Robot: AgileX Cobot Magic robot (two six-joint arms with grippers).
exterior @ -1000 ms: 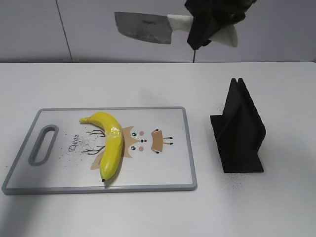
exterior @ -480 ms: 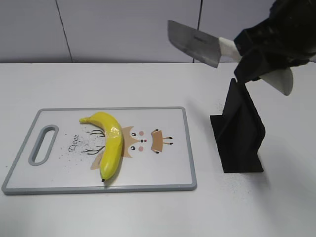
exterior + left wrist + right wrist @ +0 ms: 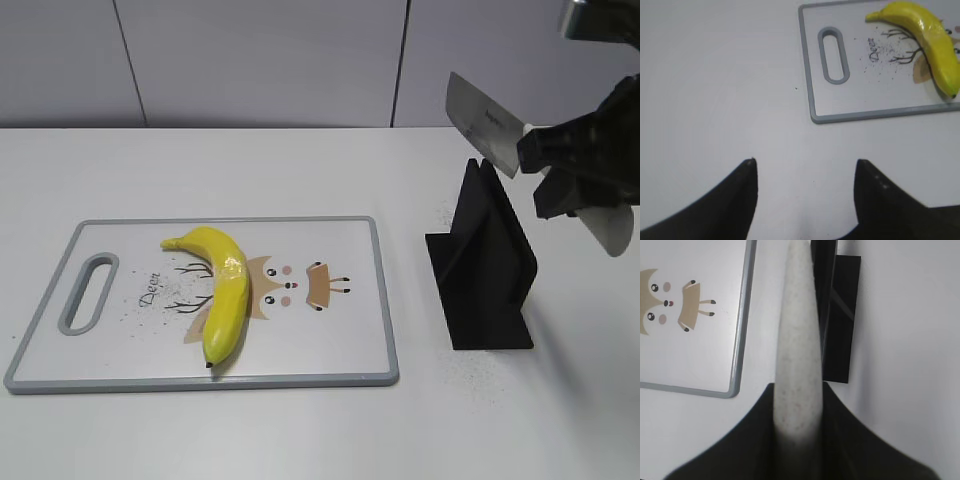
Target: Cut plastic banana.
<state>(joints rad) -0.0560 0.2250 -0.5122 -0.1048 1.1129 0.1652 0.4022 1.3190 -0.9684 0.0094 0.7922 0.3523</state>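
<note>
Next, my right gripper releases the knife in the sloping top of the black knife stand (image 3: 519, 236), with the knife's white handle sticking out. The knife is now in the air over the stand.
The yellow plastic banana (image 3: 221, 287) lies whole on the grey-rimmed cutting board (image 3: 340, 345), across its deer picture. It also shows in the left wrist view (image 3: 927, 38). My right gripper (image 3: 562, 170) is shut on the white handle (image 3: 798, 365) of a knife (image 3: 483, 123) and holds it in the air right over the black knife stand (image 3: 484, 265), blade pointing left and up. My left gripper (image 3: 805, 162) is open and empty over bare table, left of the board (image 3: 860, 114); it is out of the exterior view.
The black knife stand (image 3: 838, 315) stands right of the board on the white table. The board's handle slot (image 3: 88, 292) is at its left end. A grey wall runs behind the table.
My right gripper has carried the knife from high above the board's far edge rightward and down to just over the black stand. The banana and board have not moved.
</note>
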